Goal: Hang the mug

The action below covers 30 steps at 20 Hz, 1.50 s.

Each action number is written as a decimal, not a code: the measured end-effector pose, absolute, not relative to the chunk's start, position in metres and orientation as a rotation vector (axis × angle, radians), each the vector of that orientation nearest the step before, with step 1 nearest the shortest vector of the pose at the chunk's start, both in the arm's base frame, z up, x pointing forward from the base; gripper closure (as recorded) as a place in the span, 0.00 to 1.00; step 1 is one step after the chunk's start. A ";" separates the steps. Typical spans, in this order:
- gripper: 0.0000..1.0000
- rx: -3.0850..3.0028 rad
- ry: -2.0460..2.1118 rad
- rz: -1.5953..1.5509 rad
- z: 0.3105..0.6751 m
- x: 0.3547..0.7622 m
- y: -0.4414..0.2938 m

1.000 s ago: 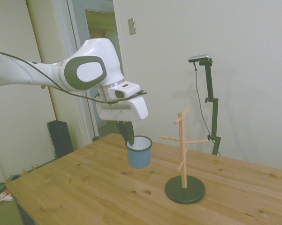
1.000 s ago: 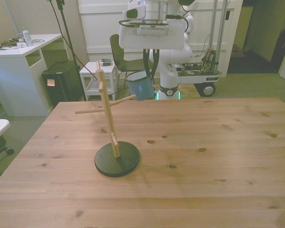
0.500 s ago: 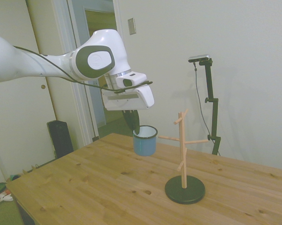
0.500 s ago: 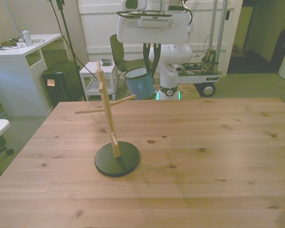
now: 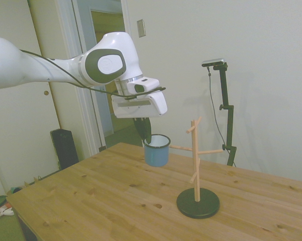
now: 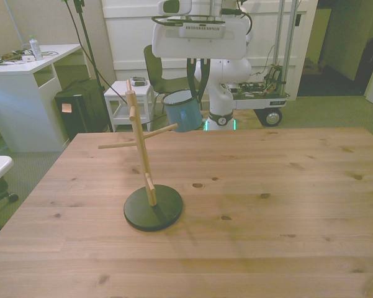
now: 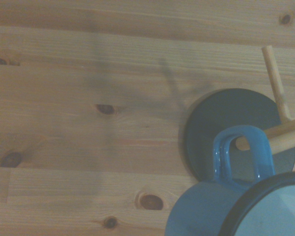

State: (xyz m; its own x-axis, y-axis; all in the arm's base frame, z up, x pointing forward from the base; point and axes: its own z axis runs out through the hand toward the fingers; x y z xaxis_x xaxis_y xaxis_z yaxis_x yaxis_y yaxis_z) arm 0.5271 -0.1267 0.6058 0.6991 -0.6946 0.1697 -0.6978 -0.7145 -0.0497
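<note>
I need to bring the handle of the light-blue mug over the mug tree's peg (image 5: 179, 170) that points toward the robot arm; it's too early to open my gripper.
The light-blue mug (image 5: 157, 150) hangs in the air above the table, tilted, with my gripper (image 5: 144, 132) shut on its rim. In the front view the mug (image 6: 182, 112) sits just to the right of the wooden mug tree (image 6: 140, 149), beside the tip of its right-pointing peg (image 6: 165, 130). The wrist view shows the mug's handle (image 7: 242, 153) with a peg tip (image 7: 243, 143) seen through the loop, above the tree's black base (image 7: 221, 123). Whether the peg is inside the loop or only behind it, I cannot tell. From the side, the tree (image 5: 196, 165) stands right of the mug.
The tree's round black base (image 6: 153, 208) rests on the wooden table (image 6: 267, 205), left of centre in the front view. Beyond the far edge stand a white desk (image 6: 25, 93), a black box (image 6: 77, 112) and a small white cart (image 6: 125, 102).
The gripper has carried the mug upward and toward the tree. The mug now sits close to the peg tip and is tilted about as much as before.
</note>
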 end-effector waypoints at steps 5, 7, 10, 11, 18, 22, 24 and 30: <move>1.00 2.873 -1.193 0.280 0.607 0.525 -0.135; 1.00 2.872 -1.196 0.279 0.607 0.523 -0.141; 1.00 2.870 -1.203 0.278 0.607 0.521 -0.151; 1.00 2.869 -1.208 0.280 0.608 0.520 -0.154; 1.00 2.861 -1.223 0.287 0.610 0.520 -0.174; 1.00 2.855 -1.239 0.283 0.609 0.522 -0.184; 1.00 2.852 -1.256 0.276 0.610 0.521 -0.192; 0.00 2.846 -1.286 0.268 0.606 0.522 -0.206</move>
